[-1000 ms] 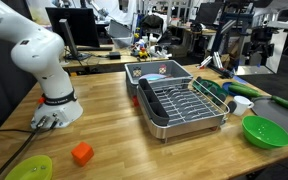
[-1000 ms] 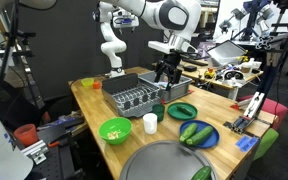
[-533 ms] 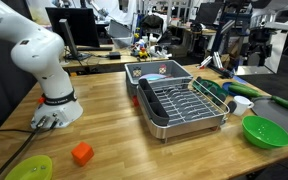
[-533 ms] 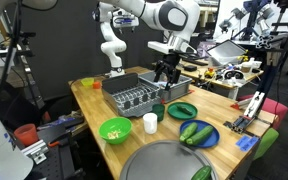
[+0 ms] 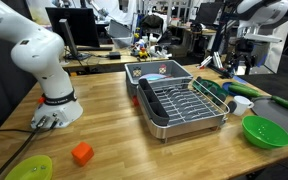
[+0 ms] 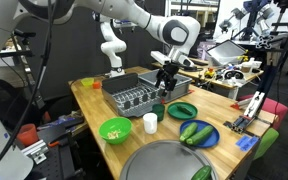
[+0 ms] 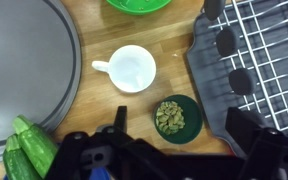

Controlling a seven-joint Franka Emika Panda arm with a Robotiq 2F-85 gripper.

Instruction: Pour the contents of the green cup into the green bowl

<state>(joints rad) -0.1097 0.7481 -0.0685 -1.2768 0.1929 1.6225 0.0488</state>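
The sides of the green cup [image 5: 227, 88] [image 7: 178, 120] between the dish rack and the white cup should be gripped next, once my gripper goes down to them and closes there.
The green cup [image 7: 176, 116] is small and dark green, holds tan nuts, and stands on the wooden table beside the dish rack; it also shows in an exterior view [image 6: 158, 109]. My gripper [image 7: 179, 138] is open and hangs above the cup, one finger on each side, not touching it. It shows in both exterior views [image 5: 246, 60] [image 6: 165, 82]. The lime-green bowl [image 7: 137, 5] lies just beyond a small white cup [image 7: 131, 70], and shows in both exterior views [image 5: 267, 132] [image 6: 115, 130].
A grey dish rack [image 5: 184, 105] [image 7: 254, 50] borders the green cup. A large grey round lid [image 7: 24, 60], a blue plate with cucumbers [image 6: 197, 133] and a dark green plate [image 6: 181, 110] lie nearby. A yellow-green dish [image 5: 29, 168] and a red block [image 5: 81, 153] are near the robot base.
The arm has swung and my gripper has come down a little toward the green cup. The objects on the table have not moved.
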